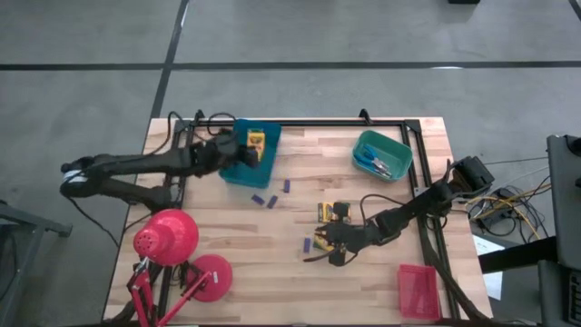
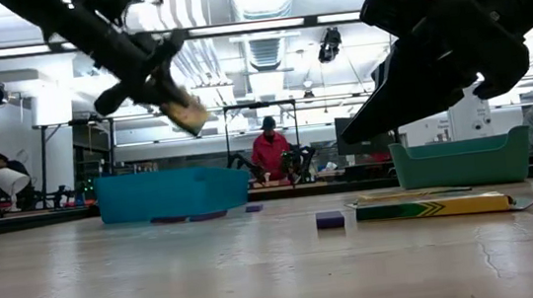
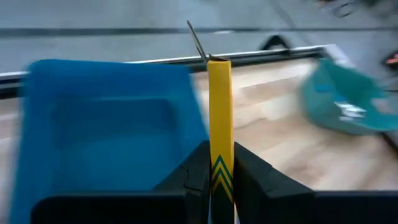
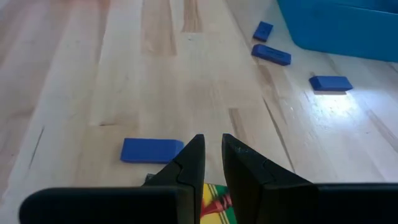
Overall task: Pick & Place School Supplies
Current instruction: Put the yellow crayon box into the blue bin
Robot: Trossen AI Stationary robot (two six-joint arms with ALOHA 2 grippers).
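Note:
Next, I let go of the yellow crayon box with my left gripper near the middle of the blue tray's bottom (image 1: 249,159) (image 3: 127,167).
My left gripper (image 3: 221,146) is shut on a yellow crayon box (image 3: 219,99) and hovers over the blue tray (image 1: 238,174) at the far left of the table. My right gripper (image 4: 212,140) hangs above the table's middle right. Its fingers are a narrow gap apart and touch nothing. A crayon box (image 4: 214,199) lies flat right below them. In the high view two crayon boxes (image 1: 331,213) (image 1: 322,241) lie on the wood by this gripper. Several purple sticks (image 1: 259,200) (image 1: 287,186) (image 1: 307,243) lie flat between the trays. Blue-handled scissors (image 1: 374,162) lie in the teal tray (image 1: 381,134). My left gripper pinches the crayon box between its two fingers, by the box's broad faces, at one end (image 3: 220,163). The box sticks out past the fingertips, lifted clear above the blue tray. In the low view it slants down below the fingers (image 2: 186,113).
A red desk lamp (image 1: 168,238) stands at the near left corner, its base (image 1: 211,277) beside it. A red tray (image 1: 418,291) sits at the near right edge. Black rails and cables run along the far, left and right edges. People move about in the room behind.

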